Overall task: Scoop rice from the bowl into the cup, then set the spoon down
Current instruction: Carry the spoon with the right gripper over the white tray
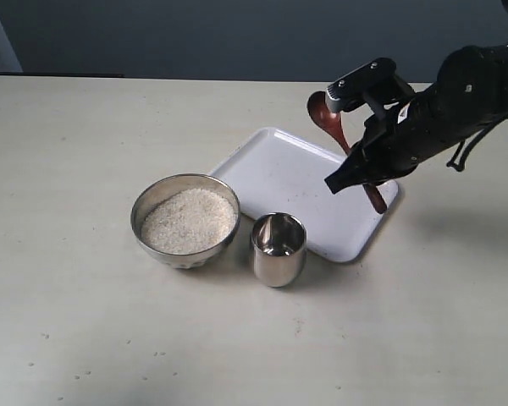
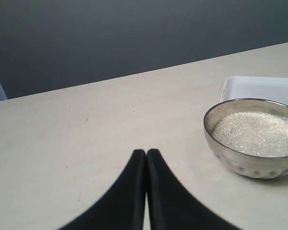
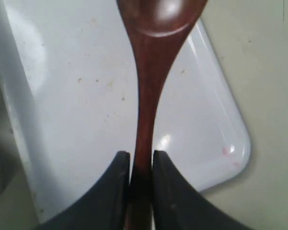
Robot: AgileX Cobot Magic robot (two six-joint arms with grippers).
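My right gripper should set the dark wooden spoon, now held above the white tray, down flat on the white tray [image 1: 332,195] [image 3: 149,102] behind the steel cup.
The steel bowl [image 1: 185,222] holds a mound of white rice [image 1: 189,220], and the steel cup [image 1: 278,248] stands just right of it. My right gripper [image 1: 349,169] is shut on the thin handle of the dark wooden spoon [image 1: 328,118], held above the white tray [image 1: 281,169]. In the right wrist view the spoon [image 3: 151,72] runs out from between the gripper [image 3: 141,155] fingers, and its head looks bare. My left gripper [image 2: 146,154] is shut on nothing, high over the table, with the bowl [image 2: 249,165] and rice [image 2: 256,134] off to one side.
The white tray [image 3: 77,96] lies behind the bowl and cup, with a few specks on it; its edge [image 2: 259,85] shows behind the bowl in the left wrist view. The pale table [image 1: 85,321] spreads around them. The left arm is outside the exterior view.
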